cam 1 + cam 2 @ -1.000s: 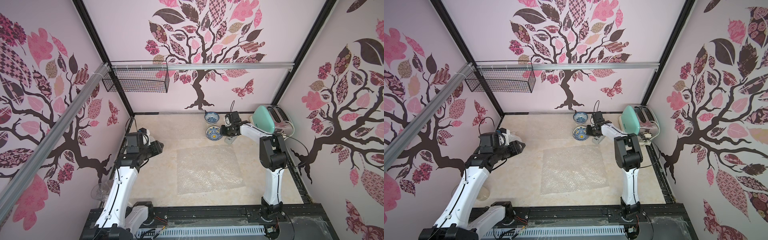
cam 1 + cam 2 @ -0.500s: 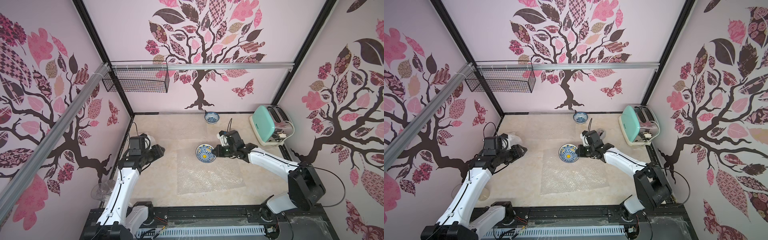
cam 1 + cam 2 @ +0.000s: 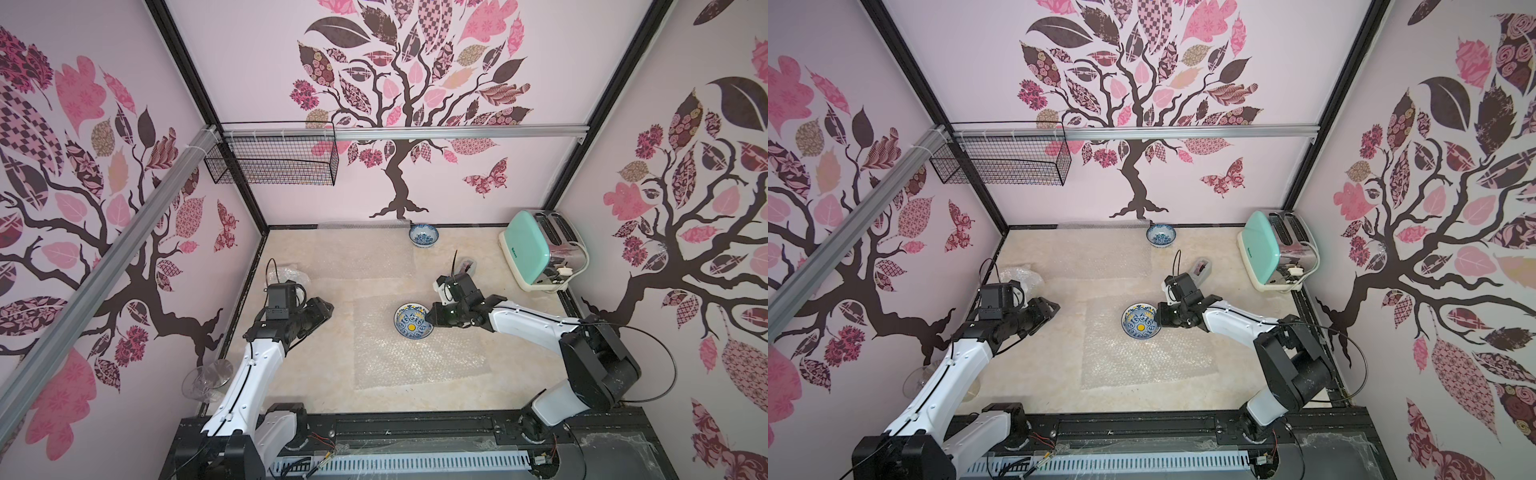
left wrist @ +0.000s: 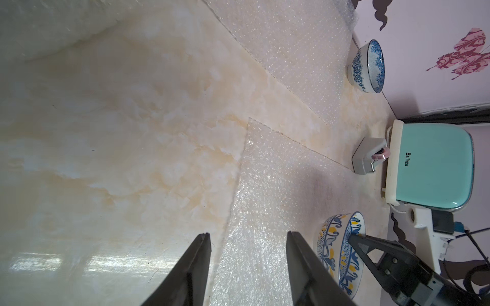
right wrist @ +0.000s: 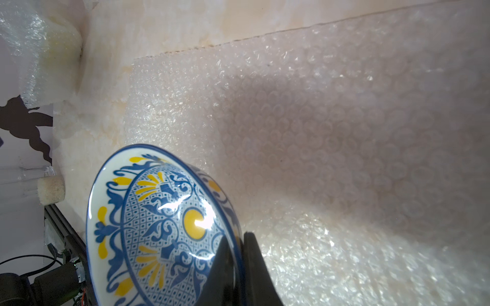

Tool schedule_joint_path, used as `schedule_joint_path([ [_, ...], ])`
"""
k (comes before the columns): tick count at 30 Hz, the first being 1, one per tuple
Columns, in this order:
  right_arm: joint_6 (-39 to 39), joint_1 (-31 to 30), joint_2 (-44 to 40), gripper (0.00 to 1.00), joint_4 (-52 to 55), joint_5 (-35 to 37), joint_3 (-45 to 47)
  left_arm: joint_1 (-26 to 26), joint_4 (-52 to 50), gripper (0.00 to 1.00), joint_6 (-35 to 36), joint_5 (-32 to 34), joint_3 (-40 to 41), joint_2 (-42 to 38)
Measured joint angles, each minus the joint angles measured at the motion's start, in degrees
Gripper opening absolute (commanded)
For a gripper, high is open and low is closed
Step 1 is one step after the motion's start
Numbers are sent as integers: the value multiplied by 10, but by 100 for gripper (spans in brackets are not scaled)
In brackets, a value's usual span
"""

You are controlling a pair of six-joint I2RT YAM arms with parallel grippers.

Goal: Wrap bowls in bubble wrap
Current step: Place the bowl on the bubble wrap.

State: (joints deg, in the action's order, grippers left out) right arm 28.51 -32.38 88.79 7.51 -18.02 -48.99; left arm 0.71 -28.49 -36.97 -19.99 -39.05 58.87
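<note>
My left gripper needs to grab the flat bubble wrap sheet under the yellow-accented bowl next, by the sheet's edge [image 3: 354, 329] [image 4: 227, 227] nearest my left gripper.
A blue-and-white bowl with yellow accents [image 3: 411, 323] [image 3: 1140, 322] [image 4: 335, 251] [image 5: 159, 225] sits low at the far edge of a flat sheet of bubble wrap [image 3: 415, 365] [image 3: 1142, 365] [image 5: 331, 127]. I cannot tell whether it touches the sheet. My right gripper [image 3: 430, 322] [image 3: 1158, 320] [image 5: 238, 235] is shut on its rim, one finger inside and one outside. My left gripper [image 3: 326, 309] [image 3: 1054, 309] [image 4: 248, 234] hovers open and empty at the sheet's left edge. A second blue-and-white bowl [image 3: 424, 236] [image 3: 1160, 235] [image 4: 368, 70] stands by the back wall.
Another bubble wrap sheet [image 3: 357, 249] [image 4: 291, 53] lies at the back. A crumpled bubble wrap bundle [image 3: 289, 274] [image 5: 45, 53] lies at the left. A teal toaster [image 3: 540, 253], a grey tape dispenser [image 3: 467, 266] and a wine glass [image 3: 208, 376] are near the edges.
My right arm has swung the yellow-accented bowl from the back, beside the other bowl, forward to the near sheet. My left gripper has edged toward the sheet.
</note>
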Motion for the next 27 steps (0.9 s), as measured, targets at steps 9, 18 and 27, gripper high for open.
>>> schedule_joint_path([
  [9,-5,-10,18,0,-7,14,12,76,69,52,-19,35,29,61],
  [18,-10,-13,26,41,-30,22,35,77,127,52,-23,40,44,123],
  [27,-4,-13,-33,52,-31,24,41,82,216,53,-28,7,47,217],
])
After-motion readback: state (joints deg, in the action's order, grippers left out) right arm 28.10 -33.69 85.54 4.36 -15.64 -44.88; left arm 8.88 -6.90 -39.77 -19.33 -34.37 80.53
